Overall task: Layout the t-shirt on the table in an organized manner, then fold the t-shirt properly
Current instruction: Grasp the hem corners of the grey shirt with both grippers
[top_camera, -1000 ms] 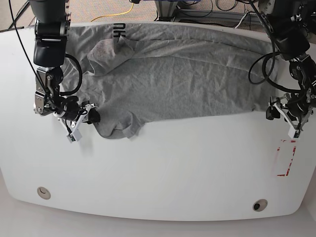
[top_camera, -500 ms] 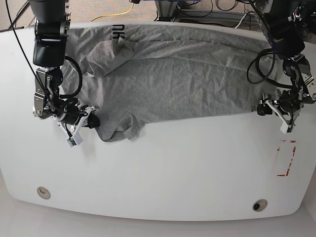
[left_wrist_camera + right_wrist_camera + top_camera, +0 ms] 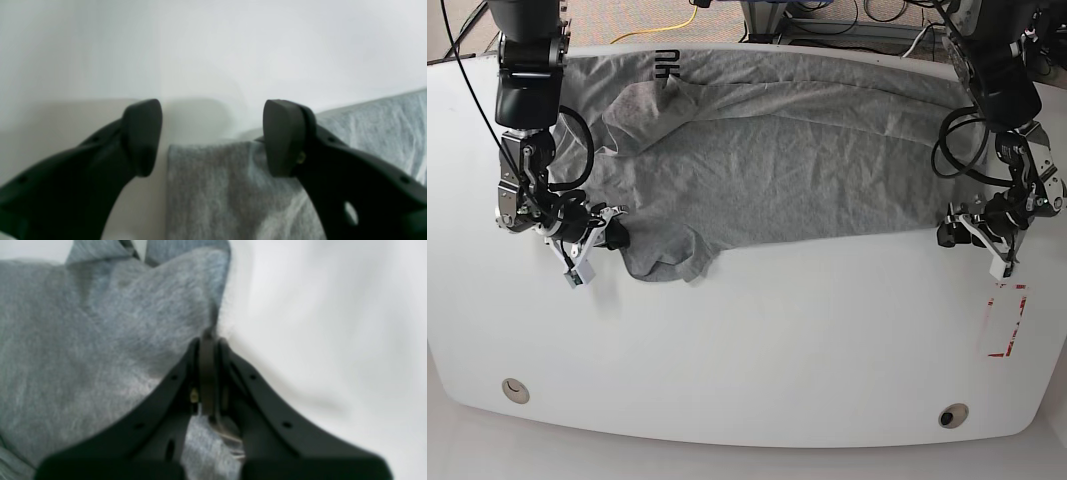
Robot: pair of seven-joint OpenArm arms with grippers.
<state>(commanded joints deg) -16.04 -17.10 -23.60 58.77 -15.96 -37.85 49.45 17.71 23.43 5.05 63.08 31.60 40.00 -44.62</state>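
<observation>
The left gripper's open fingers reach past the t-shirt's far edge, so the robot should draw back over the t-shirt and pinch a deeper fold at the t-shirt's corner (image 3: 218,174).
The grey t-shirt (image 3: 787,160) lies spread and wrinkled across the near half of the white table (image 3: 777,340), with dark lettering (image 3: 667,62) at its near right edge. My right gripper (image 3: 617,236) is shut on a bunched sleeve fold at the shirt's far right; the right wrist view shows its jaws closed (image 3: 208,340) on grey fabric (image 3: 116,323). My left gripper (image 3: 949,234) is open at the shirt's far left corner. In the left wrist view (image 3: 213,136) that corner (image 3: 206,186) lies between the spread fingers (image 3: 283,136), low on the table.
A red-taped rectangle mark (image 3: 1005,320) lies just in front of my left gripper. Two grommet holes (image 3: 516,390) (image 3: 952,415) sit near the table's far edge. Cables and floor show beyond the table's near edge (image 3: 727,20).
My left gripper has moved right, away from the red mark, onto the shirt's far left corner, still open. My right gripper keeps its hold on the sleeve and has barely shifted.
</observation>
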